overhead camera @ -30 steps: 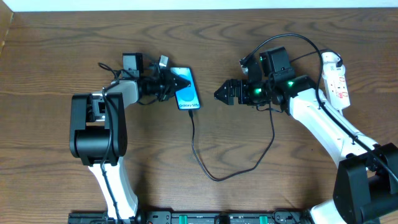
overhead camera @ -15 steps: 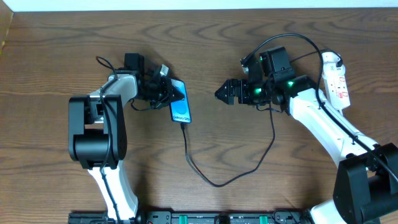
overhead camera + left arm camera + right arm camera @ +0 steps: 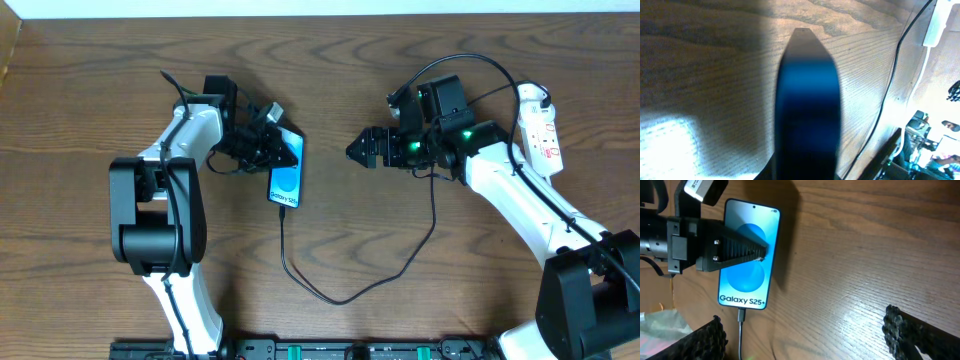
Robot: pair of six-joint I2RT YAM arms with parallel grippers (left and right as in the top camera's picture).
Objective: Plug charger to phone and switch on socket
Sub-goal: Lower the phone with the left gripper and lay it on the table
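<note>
Next, I let go of the phone with my left gripper on the wooden table (image 3: 299, 168), setting it slightly closer to my open right gripper.
The phone (image 3: 285, 180) with its blue screen is held at its middle, from the left, by my left gripper (image 3: 281, 147), which is shut on it; it shows in the left wrist view (image 3: 807, 100) as a blurred blue slab. In the right wrist view the phone (image 3: 747, 280) shows "Galaxy S25+". The charger's black cable (image 3: 340, 297) is plugged into the phone's lower edge (image 3: 741, 315) and loops right toward the white socket (image 3: 541, 128) at the far right. My right gripper (image 3: 356, 151) is open and empty, right of the phone.
The right arm's thick black cables (image 3: 470, 62) arch above its wrist near the socket. The table's far edge (image 3: 320, 14) runs along the top.
My left gripper has swung the phone leftward and turned it more upright; the charger cable has followed, its loop shifting left. The right arm has not moved.
</note>
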